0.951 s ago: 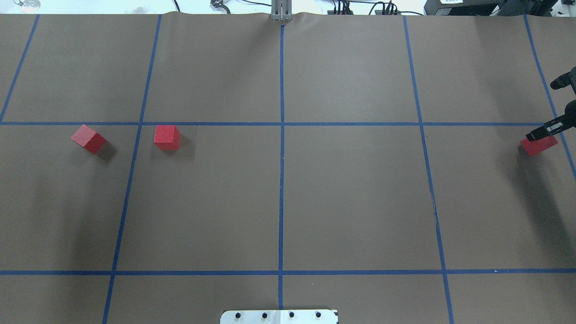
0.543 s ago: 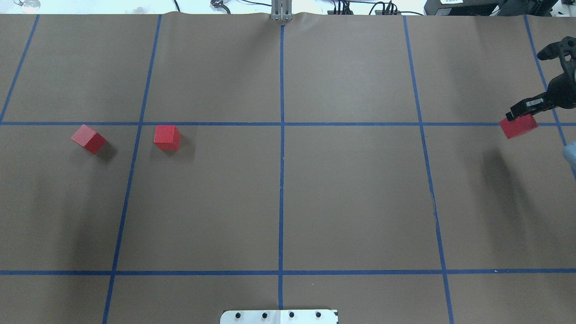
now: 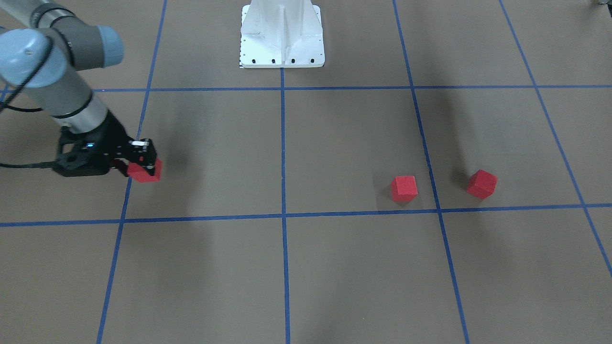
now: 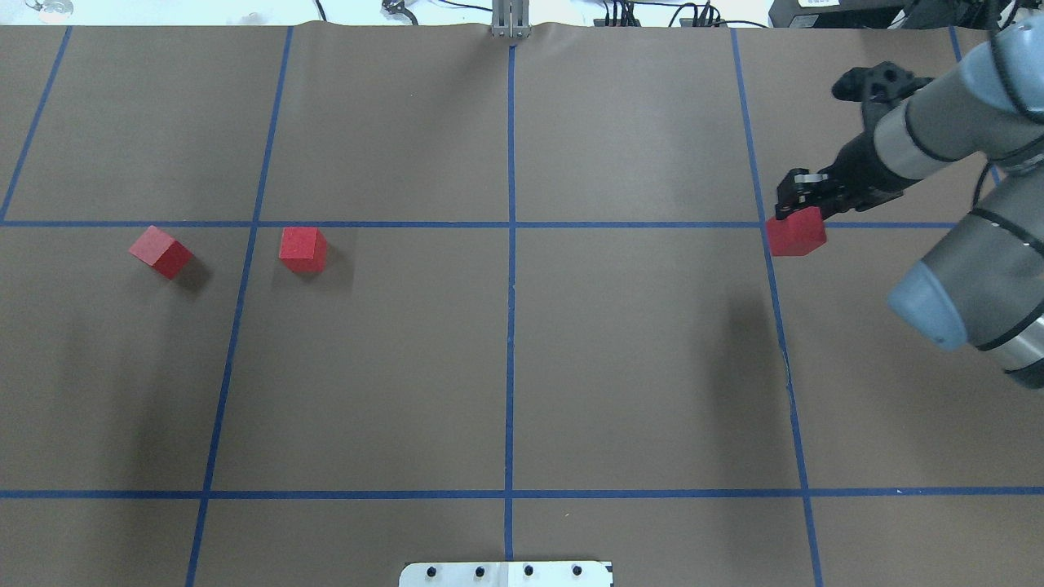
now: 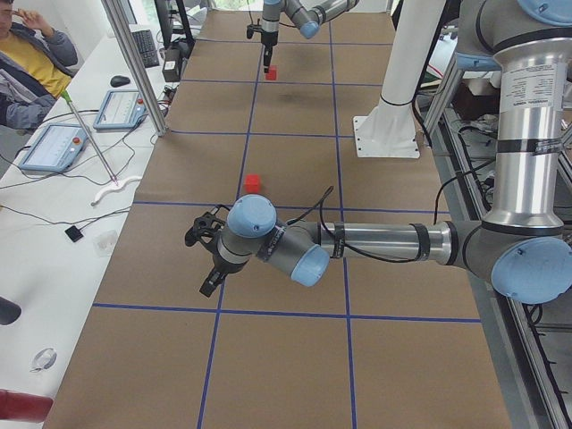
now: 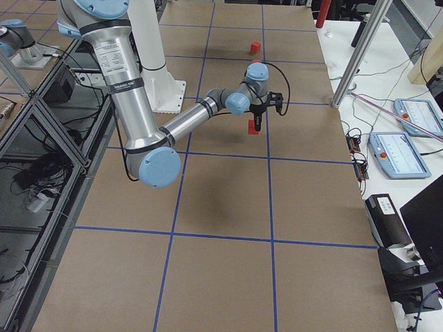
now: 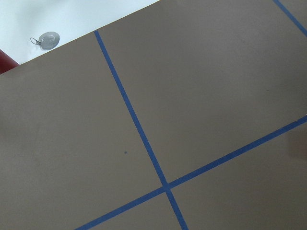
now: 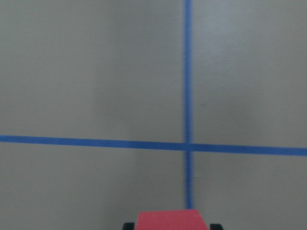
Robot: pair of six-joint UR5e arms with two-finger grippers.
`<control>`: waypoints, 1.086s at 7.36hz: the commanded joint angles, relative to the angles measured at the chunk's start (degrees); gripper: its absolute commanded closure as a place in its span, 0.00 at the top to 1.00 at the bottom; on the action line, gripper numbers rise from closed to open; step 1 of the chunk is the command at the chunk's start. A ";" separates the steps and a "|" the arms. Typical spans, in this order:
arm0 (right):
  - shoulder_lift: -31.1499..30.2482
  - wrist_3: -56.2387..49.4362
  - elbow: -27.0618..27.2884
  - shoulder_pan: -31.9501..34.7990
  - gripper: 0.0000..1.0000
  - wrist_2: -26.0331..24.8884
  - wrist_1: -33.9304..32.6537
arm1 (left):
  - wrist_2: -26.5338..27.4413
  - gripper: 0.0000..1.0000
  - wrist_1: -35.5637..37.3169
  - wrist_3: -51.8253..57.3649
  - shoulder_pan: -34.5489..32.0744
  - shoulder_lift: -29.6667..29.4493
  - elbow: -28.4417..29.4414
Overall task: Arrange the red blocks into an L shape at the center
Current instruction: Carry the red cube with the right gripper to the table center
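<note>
Next, I set the red block on the middle blue line [image 3: 282,141] between its two crossings with my right gripper.
My right gripper [image 4: 799,214] is shut on a red block [image 4: 797,234] and holds it above the floor, over the crossing of the right blue tape lines. The front view shows the same block [image 3: 145,172], and the right wrist view shows it [image 8: 171,220] between the fingers. Two more red blocks [image 4: 161,251] [image 4: 303,249] lie on the left, either side of the left tape line. The center [image 4: 510,326] along the middle blue line is bare brown floor. My left gripper [image 5: 210,259] shows only in the exterior left view, high over the floor; I cannot tell if it is open.
The white metal base [image 4: 506,573] stands at the near middle edge. In the side views, metal posts [image 5: 134,63], tablets [image 5: 52,147] and cables lie on the white table beside the floor, where a seated person [image 5: 27,63] is.
My right gripper has carried the red block left from the far right edge to the right tape line. The two left blocks have not moved.
</note>
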 commanded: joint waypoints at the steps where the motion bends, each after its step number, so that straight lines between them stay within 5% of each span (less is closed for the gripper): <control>1: 10.96 10.57 -1.28 -10.96 0.00 -9.00 -8.34 | 0.00 1.00 0.00 -0.02 0.25 -0.02 0.00; 6: 23.21 15.80 -13.76 -20.92 0.00 -17.29 -8.17 | 0.00 1.00 0.09 -0.02 0.25 -0.02 0.00; 8: 22.60 15.71 -13.86 -22.07 0.14 -17.39 -8.17 | 0.00 1.00 0.00 -0.02 0.25 -0.02 0.00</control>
